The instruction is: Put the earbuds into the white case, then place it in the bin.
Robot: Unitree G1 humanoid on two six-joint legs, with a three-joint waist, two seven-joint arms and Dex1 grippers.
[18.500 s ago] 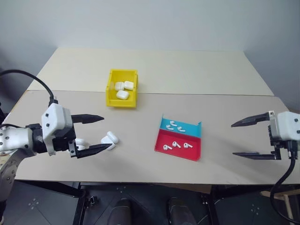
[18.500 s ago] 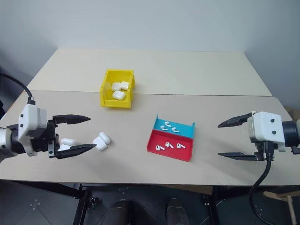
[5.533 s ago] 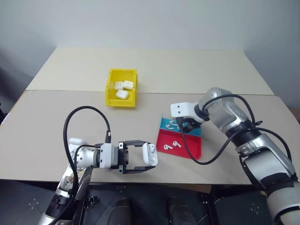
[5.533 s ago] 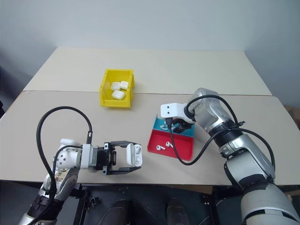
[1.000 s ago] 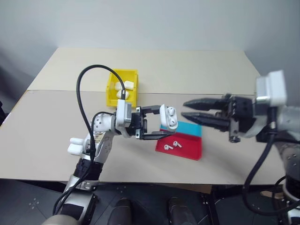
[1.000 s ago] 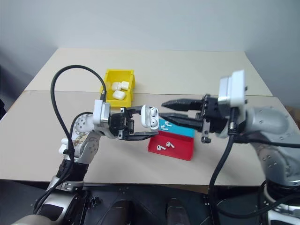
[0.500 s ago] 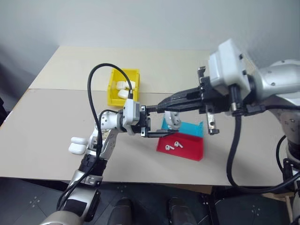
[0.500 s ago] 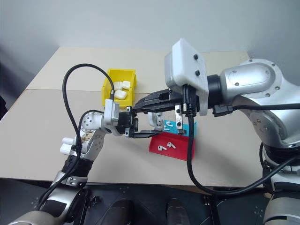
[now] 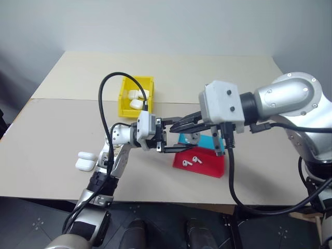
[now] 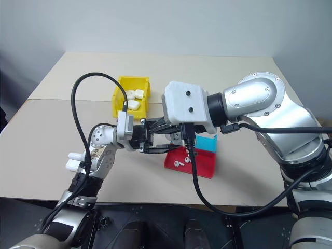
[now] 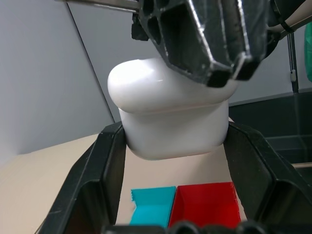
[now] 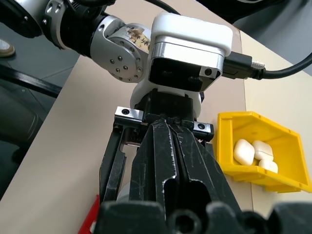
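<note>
Next, I release the white case from my left gripper in the near end of the yellow bin point(image 9: 142, 107), against the cases inside.
The white case point(image 11: 170, 112) is lifted above the table with its lid still open, and my left gripper point(image 9: 191, 137) is shut on its sides. My right gripper point(image 12: 165, 122) is shut, and its joined fingers point(image 11: 214, 44) lie across the top of the lid. Two earbuds point(image 9: 191, 161) lie in the red half of the tray point(image 9: 210, 167). The yellow bin point(image 9: 123, 101) stands behind my left arm and holds several white cases point(image 9: 136, 96).
Two spare white cases point(image 9: 85, 161) lie on the table to the left of my left arm. The tray's blue half point(image 9: 206, 143) is partly hidden behind my right gripper. A black cable loops over my left arm.
My right gripper has shut, swung left over the case and tipped down onto it. The case's lid stood open a second ago and is still open. My left gripper has moved back and to the right with the case.
</note>
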